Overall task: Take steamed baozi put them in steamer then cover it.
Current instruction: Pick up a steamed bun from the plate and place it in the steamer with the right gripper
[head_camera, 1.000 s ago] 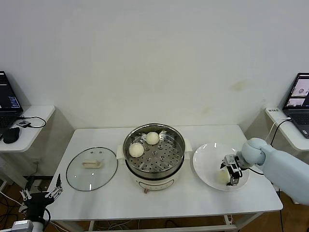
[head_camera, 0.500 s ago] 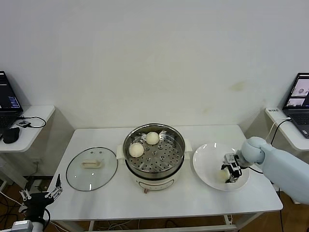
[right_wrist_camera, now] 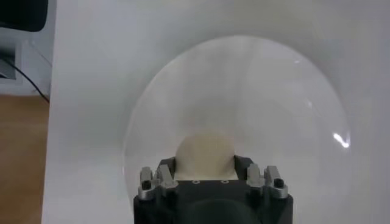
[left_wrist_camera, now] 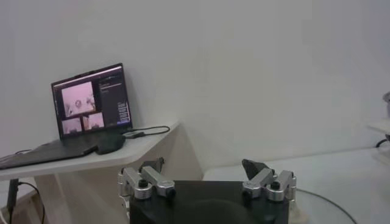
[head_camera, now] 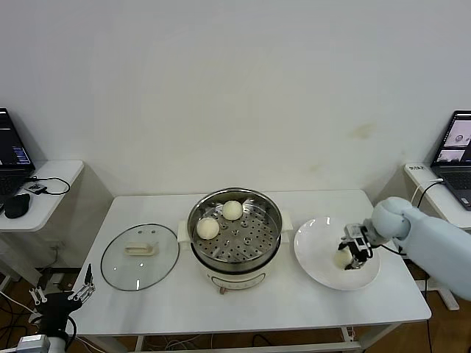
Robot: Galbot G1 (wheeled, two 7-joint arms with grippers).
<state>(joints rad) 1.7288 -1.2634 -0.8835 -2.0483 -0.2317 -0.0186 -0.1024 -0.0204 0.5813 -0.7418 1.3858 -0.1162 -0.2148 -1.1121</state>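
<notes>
I need to use my right gripper to put the baozi down on the front part of the steamer's perforated tray (head_camera: 230, 246).
My right gripper (head_camera: 353, 254) is over the white plate (head_camera: 316, 250), shut on a round cream baozi (head_camera: 342, 257). In the right wrist view the baozi (right_wrist_camera: 204, 152) sits squeezed between the two fingers of the right gripper (right_wrist_camera: 204, 165), above the plate (right_wrist_camera: 244, 91). The steel steamer (head_camera: 254, 243) stands mid-table, uncovered, with two baozi (head_camera: 207, 228) (head_camera: 232, 210) on its perforated tray. The glass cover (head_camera: 140, 257) lies flat on the table, left of the steamer. My left gripper (head_camera: 62, 296) hangs open below the table's left corner; its left wrist view shows the left gripper (left_wrist_camera: 204, 167) holding nothing.
A side table with a laptop (head_camera: 13, 151) and a mouse (head_camera: 16, 204) stands at the far left. Another laptop (head_camera: 456, 147) sits on a stand at the far right. The table's front edge (head_camera: 250, 327) runs close below the steamer.
The right gripper has closed on the baozi in the plate and risen a little with it. The left arm has stayed still.
</notes>
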